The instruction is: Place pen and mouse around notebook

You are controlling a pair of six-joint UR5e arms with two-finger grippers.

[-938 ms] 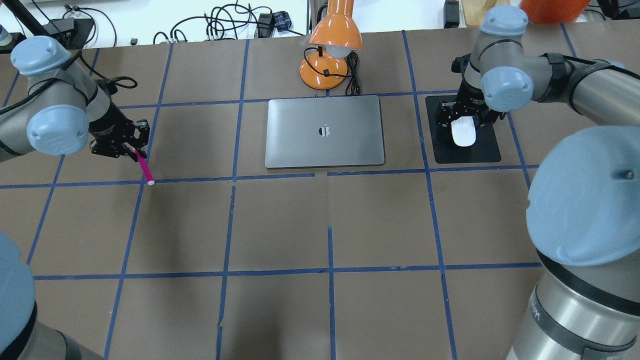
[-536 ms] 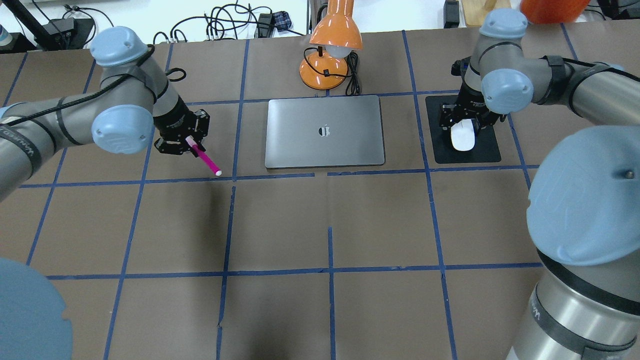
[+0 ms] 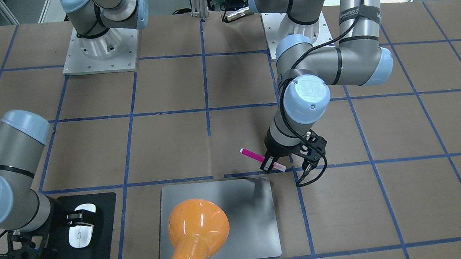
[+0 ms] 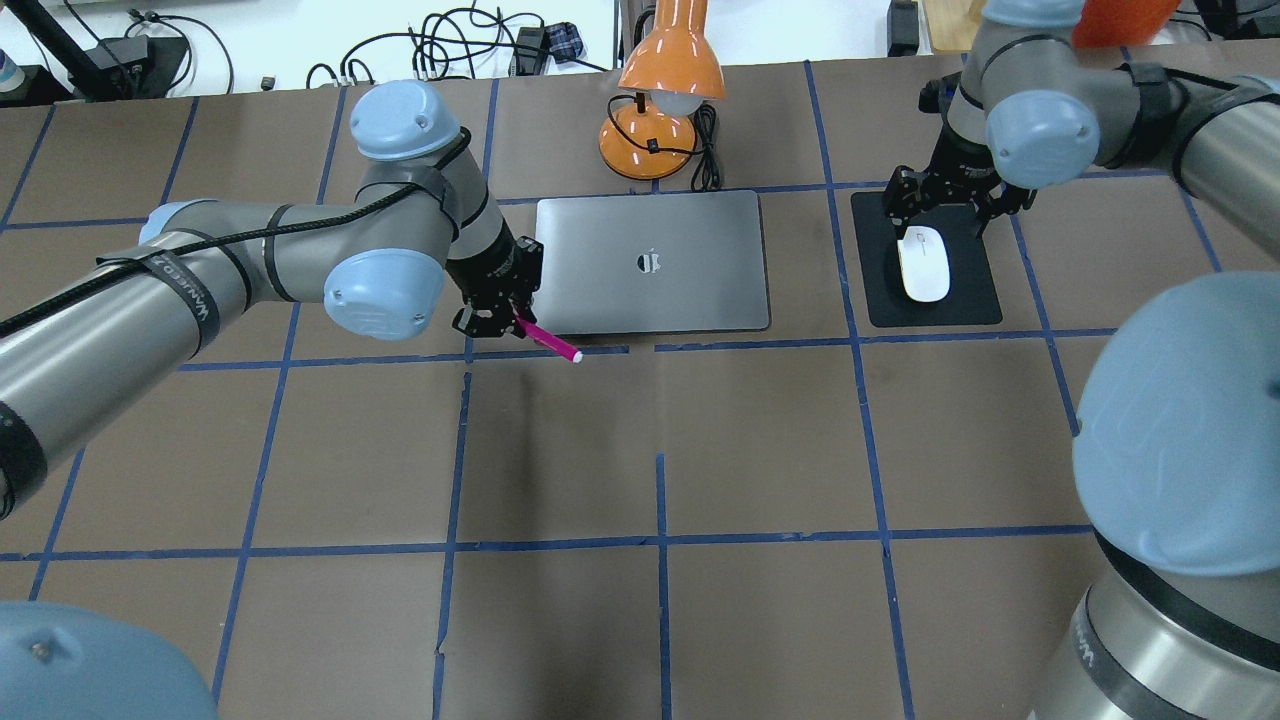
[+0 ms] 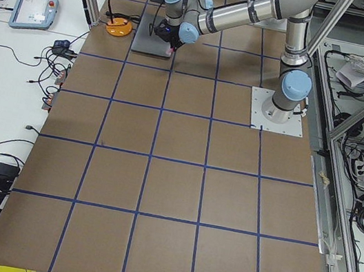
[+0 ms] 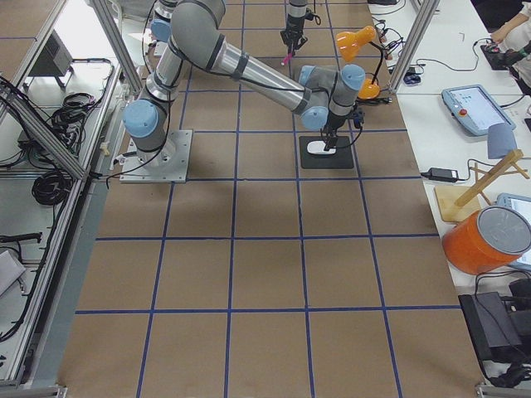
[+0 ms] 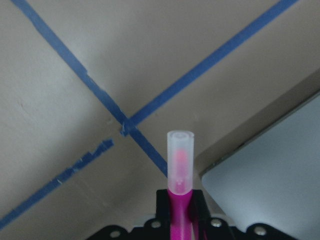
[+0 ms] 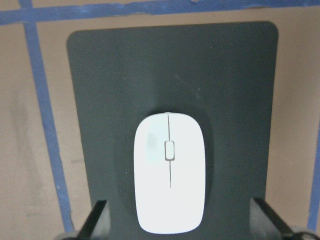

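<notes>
The pink pen in my left gripper, now just off the notebook's edge, will be released on the brown table (image 3: 212, 161), beside the gap in the blue tape that runs along the silver notebook.
The pink pen (image 4: 547, 341) is held in my left gripper (image 4: 508, 318), which is shut on its magenta end. Its pale tip (image 7: 180, 150) points out over the blue tape by the near left corner of the silver notebook (image 4: 650, 262). In the front-facing view the pen (image 3: 257, 157) hangs just off the notebook's (image 3: 248, 225) edge. The white mouse (image 4: 924, 263) lies on a black mat (image 4: 960, 305) right of the notebook. My right gripper (image 4: 946, 208) hovers open above the mouse (image 8: 169, 172), its fingers (image 8: 95, 223) wide apart on either side and clear of it.
An orange desk lamp (image 4: 665, 90) stands behind the notebook, its cord trailing beside the base; from the front its shade (image 3: 196, 230) overhangs the lid. Blue tape divides the brown table (image 4: 660, 450) into squares. Cables and boxes lie beyond the far edge.
My left arm has carried the pen rightward from the table's left side to the notebook's near left corner. My right gripper has lifted away from the mouse, which stays on the mat.
</notes>
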